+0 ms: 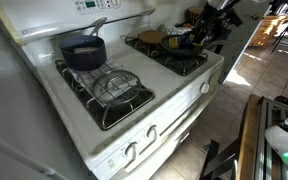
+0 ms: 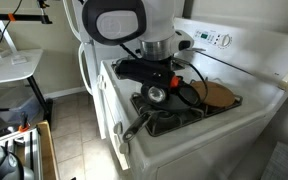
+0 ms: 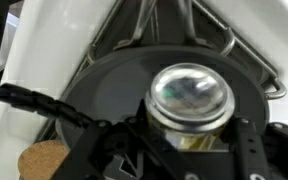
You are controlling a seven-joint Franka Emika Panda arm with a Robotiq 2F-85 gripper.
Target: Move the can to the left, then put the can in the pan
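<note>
My gripper is to release the can near the middle of the flat black pan (image 1: 195, 46) (image 3: 190, 125) that sits on the front burner.
The can (image 3: 189, 95), with a shiny silver top and a yellowish body, is held above the flat black pan (image 3: 104, 90). In the wrist view my gripper (image 3: 189, 138) has a black finger on each side of the can, and both fingers touch its body. In an exterior view the can (image 2: 156, 94) shows under the gripper (image 2: 156, 84), above the pan (image 2: 191, 91) on a front burner. In an exterior view the arm (image 1: 212, 22) hides most of the pan and the can.
A dark-blue pot (image 1: 82, 52) with a silver handle sits on a rear burner. A wire rack (image 1: 114, 88) lies on the burner in front of it. A round cork mat (image 2: 220, 95) lies next to the pan. The stove's back panel (image 2: 219, 40) rises behind.
</note>
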